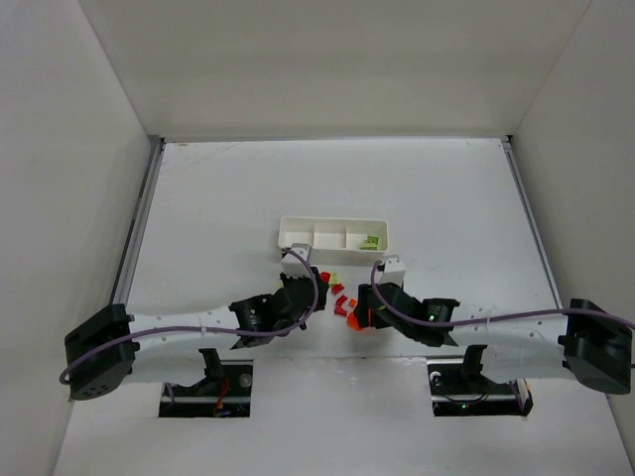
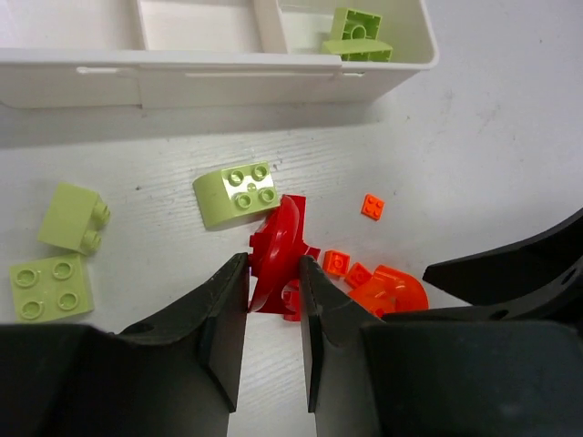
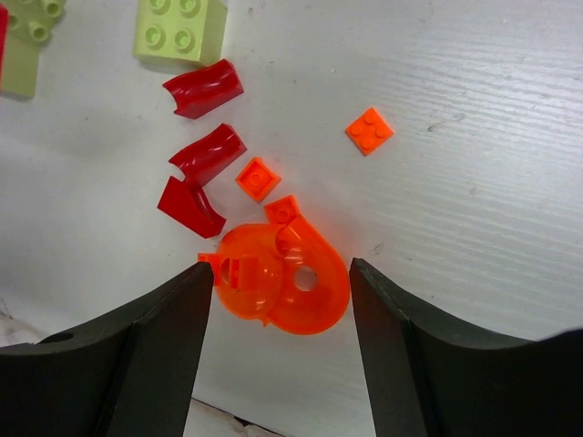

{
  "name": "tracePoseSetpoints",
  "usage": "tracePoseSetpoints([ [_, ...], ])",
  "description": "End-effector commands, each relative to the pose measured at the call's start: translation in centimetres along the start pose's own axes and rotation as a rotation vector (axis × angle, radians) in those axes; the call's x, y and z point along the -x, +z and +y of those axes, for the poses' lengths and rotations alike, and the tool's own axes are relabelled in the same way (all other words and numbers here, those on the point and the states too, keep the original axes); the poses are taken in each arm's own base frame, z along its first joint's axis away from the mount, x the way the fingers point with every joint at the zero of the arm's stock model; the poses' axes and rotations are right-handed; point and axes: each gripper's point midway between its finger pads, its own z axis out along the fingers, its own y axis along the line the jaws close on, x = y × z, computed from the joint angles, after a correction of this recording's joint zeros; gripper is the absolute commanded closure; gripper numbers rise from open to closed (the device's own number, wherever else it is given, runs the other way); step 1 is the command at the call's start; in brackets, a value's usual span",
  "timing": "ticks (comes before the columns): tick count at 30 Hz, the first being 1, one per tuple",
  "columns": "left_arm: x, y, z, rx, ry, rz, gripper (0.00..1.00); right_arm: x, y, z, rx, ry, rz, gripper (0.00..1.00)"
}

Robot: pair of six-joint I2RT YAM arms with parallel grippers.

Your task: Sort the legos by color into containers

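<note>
My left gripper is to set the red curved lego, now held between its fingers above the table, down in the tray's empty end compartment [image 1: 304, 239] [image 2: 93, 11], opposite the yellow-green legos.
The white three-compartment tray [image 1: 298, 244] [image 2: 228, 82] holds yellow-green legos [image 1: 370, 241] [image 2: 355, 36] in its right compartment. Just in front of it lies a small pile of loose legos. My left gripper [image 1: 317, 297] [image 2: 273, 273] is shut on a red curved lego [image 2: 278, 250] held above the table. My right gripper [image 1: 359, 311] [image 3: 280, 266] is open, its fingers on either side of a rounded bright orange piece [image 3: 284, 284] [image 2: 392, 291] that lies flat.
Loose yellow-green bricks [image 2: 239, 193] [image 2: 73, 218] [image 2: 50, 287] lie left of the pile. Red curved pieces [image 3: 205, 88] [image 3: 208, 153] [image 3: 189, 205] and small orange tiles [image 3: 369, 129] [image 3: 258, 177] sit beyond the right fingers. The two grippers stand close together.
</note>
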Motion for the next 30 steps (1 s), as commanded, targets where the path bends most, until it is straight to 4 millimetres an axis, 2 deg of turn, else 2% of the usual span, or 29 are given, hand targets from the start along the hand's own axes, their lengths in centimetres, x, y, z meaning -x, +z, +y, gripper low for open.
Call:
tracePoseSetpoints([
  [1,0.8,-0.4,1.1,0.031,0.001,-0.02,0.81,0.5,0.1,1.6,0.087,0.055,-0.017,0.32],
  [6,1.6,-0.4,1.1,0.032,-0.014,-0.038,0.81,-0.2,0.8,0.1,0.045,0.074,0.003,0.24],
  [14,3.6,0.0,0.3,0.023,-0.005,-0.074,0.8,-0.4,1.7,0.0,0.044,0.082,0.009,0.28],
  [19,3.8,0.3,0.3,0.029,0.002,-0.074,0.8,-0.6,1.9,0.8,0.081,0.094,0.021,0.41],
  [24,4.7,0.4,0.3,0.029,0.001,-0.092,0.79,-0.6,2.3,0.3,0.072,0.106,0.027,0.55],
  [30,7.5,0.5,0.7,0.042,-0.028,-0.144,0.78,1.8,1.2,0.0,0.09,0.143,-0.042,0.59],
])
